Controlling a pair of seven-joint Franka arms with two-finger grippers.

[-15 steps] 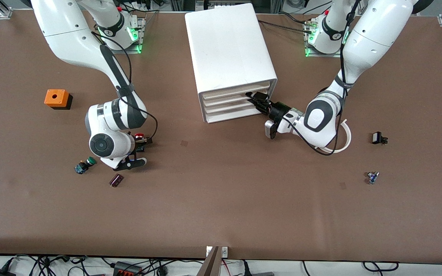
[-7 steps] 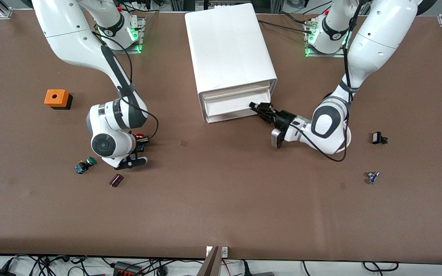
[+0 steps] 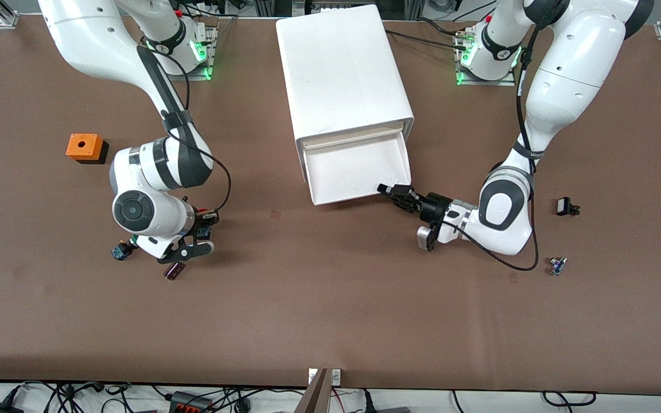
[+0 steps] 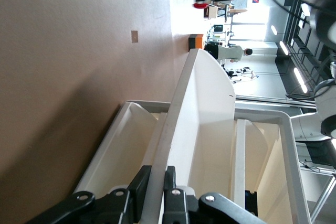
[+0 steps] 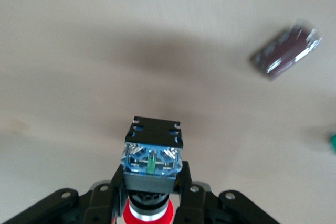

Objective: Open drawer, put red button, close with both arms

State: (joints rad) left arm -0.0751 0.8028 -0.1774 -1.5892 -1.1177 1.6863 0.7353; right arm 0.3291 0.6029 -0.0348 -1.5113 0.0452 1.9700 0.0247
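Next, I set the red button, which is held well above the table now, on the white drawer's bottom, near its front side's middle [image 3: 352,181], with my right gripper.
A white drawer [image 3: 359,166] stands pulled out of the white cabinet [image 3: 339,69], toward the front camera, and it is empty. My left gripper [image 3: 393,192] is shut on the drawer's front wall near the corner at the left arm's end. In the left wrist view the fingers [image 4: 140,184] pinch that thin white wall [image 4: 202,114]. My right gripper [image 3: 201,226] is shut on the red button [image 3: 205,232] and holds it well above the table at the right arm's end. In the right wrist view its blue-and-black body [image 5: 152,158] sticks out and its red cap [image 5: 149,214] sits between the jaws.
An orange box with a hole [image 3: 84,147] stands toward the right arm's end. A green-capped button [image 3: 119,250] and a dark maroon part [image 3: 174,270] lie by the right gripper. A black part [image 3: 564,206] and a small blue part [image 3: 557,265] lie toward the left arm's end.
My left gripper has pulled the drawer from nearly shut to far out, toward the front camera. My right arm has shifted a little toward the front camera with the red button in it.
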